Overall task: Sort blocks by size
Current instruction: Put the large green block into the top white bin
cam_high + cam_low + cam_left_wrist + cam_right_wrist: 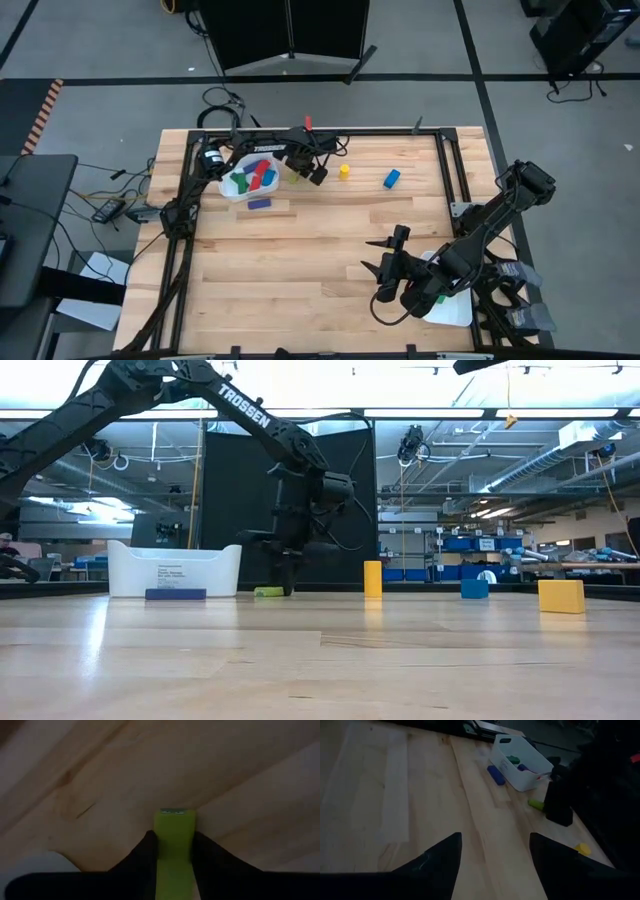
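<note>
My left gripper is to set the lime-green bar down in the tray (248, 185) between the green block and the red block.
A lime-green bar (174, 835) lies on the wood table just right of the far-left white tray (232, 192), which holds red, blue and green blocks (255, 178). My left gripper (300, 170) stands over the bar, shut on it; it also shows in the low view (285, 575). A blue bar (260, 203) lies flat in front of the tray. A yellow block (344, 171) stands on end, and a blue cube (391, 178) rests farther right. My right gripper (495, 865) is open and empty above the table's near right part. My left gripper pinches the green bar's two long sides (161, 845) between its two fingers. The fingers come from above, pointing down, and lie across the bar. In the low view the bar (268, 592) lies flat at table level; the gripper hides the place of contact there.
A second white tray (455, 308) sits at the near right, partly under my right arm. Another yellow block (561, 596) shows at the right in the low view. Cables and a black frame (300, 133) run along the far and left edges. Bare wood lies in the middle.
</note>
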### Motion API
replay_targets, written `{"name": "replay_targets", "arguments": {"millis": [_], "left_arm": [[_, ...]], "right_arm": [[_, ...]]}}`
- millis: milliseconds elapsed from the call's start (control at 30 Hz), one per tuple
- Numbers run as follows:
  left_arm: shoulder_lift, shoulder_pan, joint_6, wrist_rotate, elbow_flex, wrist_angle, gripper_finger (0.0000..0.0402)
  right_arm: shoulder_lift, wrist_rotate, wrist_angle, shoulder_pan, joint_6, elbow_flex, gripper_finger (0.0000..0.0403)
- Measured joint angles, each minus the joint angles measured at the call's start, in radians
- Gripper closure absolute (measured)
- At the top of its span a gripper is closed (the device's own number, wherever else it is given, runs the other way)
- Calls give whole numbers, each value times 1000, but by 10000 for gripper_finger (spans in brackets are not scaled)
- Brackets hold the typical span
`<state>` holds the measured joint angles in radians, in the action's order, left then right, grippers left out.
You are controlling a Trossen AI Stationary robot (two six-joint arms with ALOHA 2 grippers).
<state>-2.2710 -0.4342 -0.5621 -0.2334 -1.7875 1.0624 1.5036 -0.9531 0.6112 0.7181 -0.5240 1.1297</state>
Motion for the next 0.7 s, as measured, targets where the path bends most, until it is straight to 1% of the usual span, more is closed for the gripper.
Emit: {"name": "replay_targets", "arguments": {"millis": [67,133,200,300,400,467,567,633,700], "left_arm": [[1,22,14,-25,-33,1,308],[15,52,40,-40,-80,-41,308],[74,81,78,-57,-117,-21,308],[167,123,127,-119,-145,-33,308],[247,159,142,-171,-140,49,308],[301,174,130,-205,-133,163,308],[385,157,80,-224,-51,292,308],[442,141,54,-230,58,295,308],[524,125,26,-224,196,263,308]], "right_arm": [[0,-1,-6,-2,5,0,157],[0,-12,-10,-5,5,0,157],[0,-15,-12,-9,5,0,157],[0,-15,-19,-12,5,0,161],[0,-15,-36,-19,5,0,164],[0,-15,-55,-27,5,0,167],[0,-10,-79,-43,5,0,169],[0,20,-87,-58,6,1,169],[0,52,-87,-76,5,1,169]]}}
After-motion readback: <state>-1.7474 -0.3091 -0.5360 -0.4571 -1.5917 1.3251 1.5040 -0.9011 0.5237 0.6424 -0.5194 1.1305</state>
